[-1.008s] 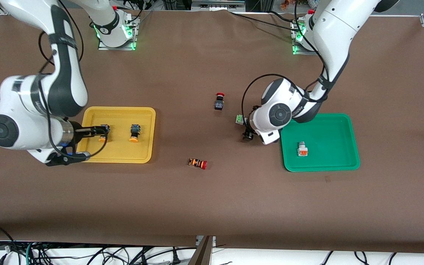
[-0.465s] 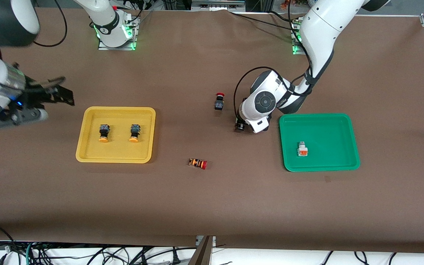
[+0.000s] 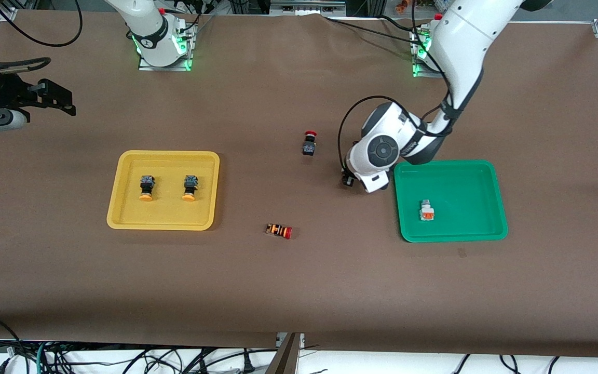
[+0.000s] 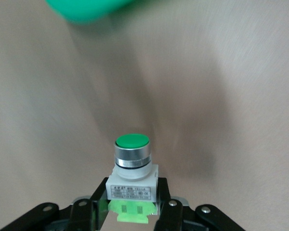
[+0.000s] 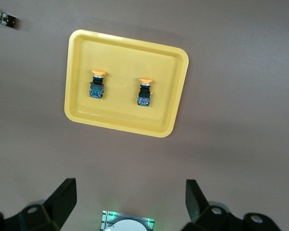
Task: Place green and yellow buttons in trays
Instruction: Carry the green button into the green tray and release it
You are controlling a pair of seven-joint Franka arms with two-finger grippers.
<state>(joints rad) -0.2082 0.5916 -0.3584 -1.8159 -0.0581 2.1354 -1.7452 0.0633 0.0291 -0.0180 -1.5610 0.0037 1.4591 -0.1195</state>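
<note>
My left gripper is to release the green-faced button in the green tray [image 3: 445, 192], next to the button with the orange base.
My left gripper [image 3: 349, 179] is shut on the green-faced grey-white button [image 4: 132, 163], holding it by its body over the bare table just beside the green tray [image 3: 465, 171]. The left wrist hides this button in the front view. An orange-faced grey-white button [image 3: 426, 210] lies in the green tray. Two black buttons with yellow-orange caps [image 3: 146, 188] [image 3: 190, 187] lie in the yellow tray [image 3: 166, 215]. My right gripper [image 3: 57, 101] is open and empty, high over the table's right-arm end. In the right wrist view it [image 5: 130, 197] looks down on the yellow tray [image 5: 120, 62].
A black-bodied red-capped button [image 3: 309, 143] lies mid-table. An orange-striped red-capped button [image 3: 279, 230] lies nearer the front camera between the trays, and it also shows in the right wrist view [image 5: 2, 18]. The arm bases [image 3: 161, 47] [image 3: 423, 52] stand along the table's edge.
My right gripper has left the yellow tray and risen toward the right arm's end of the table. My left gripper closed over the green-faced button and shifted slightly toward the green tray.
</note>
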